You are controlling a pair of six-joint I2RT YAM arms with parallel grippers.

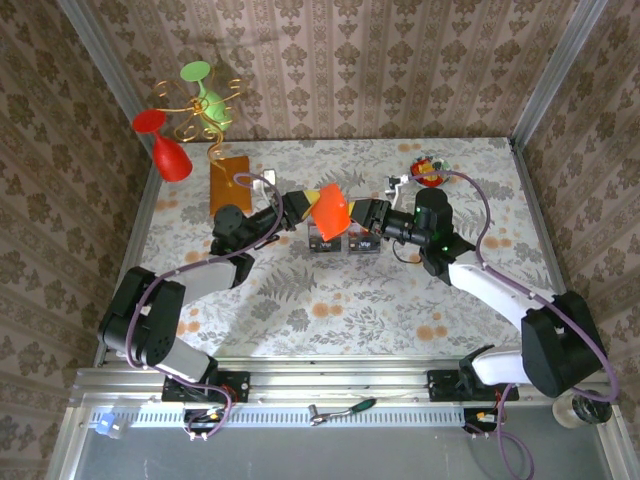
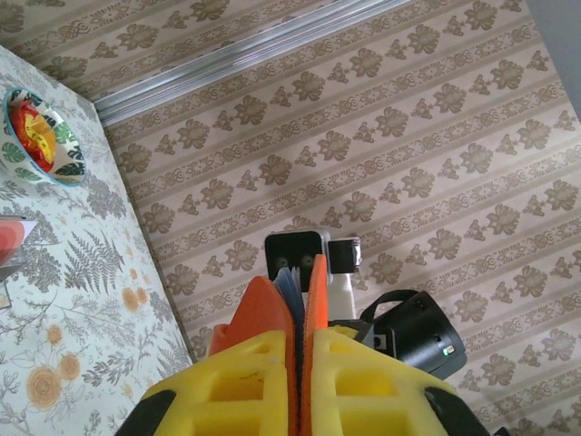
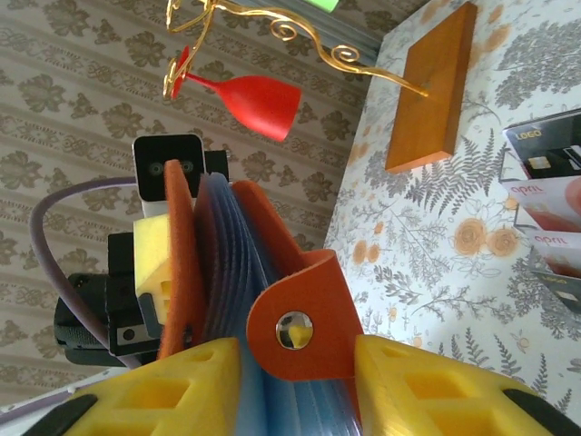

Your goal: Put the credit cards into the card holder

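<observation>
The robot's right gripper has the pockets and the snap flap together, so it should pinch just the snap flap [image 3: 316, 318] and open the card holder.
The orange card holder [image 1: 331, 209] hangs above the table's middle, fanned open so its grey-blue pockets [image 3: 227, 272] show. My left gripper [image 1: 306, 204] is shut on its left end, and the yellow fingers [image 2: 245, 372] pinch the orange covers [image 2: 265, 313] edge-on. My right gripper [image 1: 364, 215] grips the other end, with the pockets and the snap flap [image 3: 300, 322] filling the gap between its fingers [image 3: 436, 381]. Red and black credit cards [image 1: 322, 240] lie on the table under the holder, more cards [image 1: 362, 243] beside them. The cards [image 3: 549, 204] also sit at the right wrist view's right edge.
An orange-brown block [image 1: 228, 180] bearing gold wire stands at the back left, with a red glass [image 1: 170, 155] and a green glass [image 1: 213, 105] hanging from the wire. A patterned bowl [image 1: 428, 170] sits at the back right. Wallpapered walls enclose the table.
</observation>
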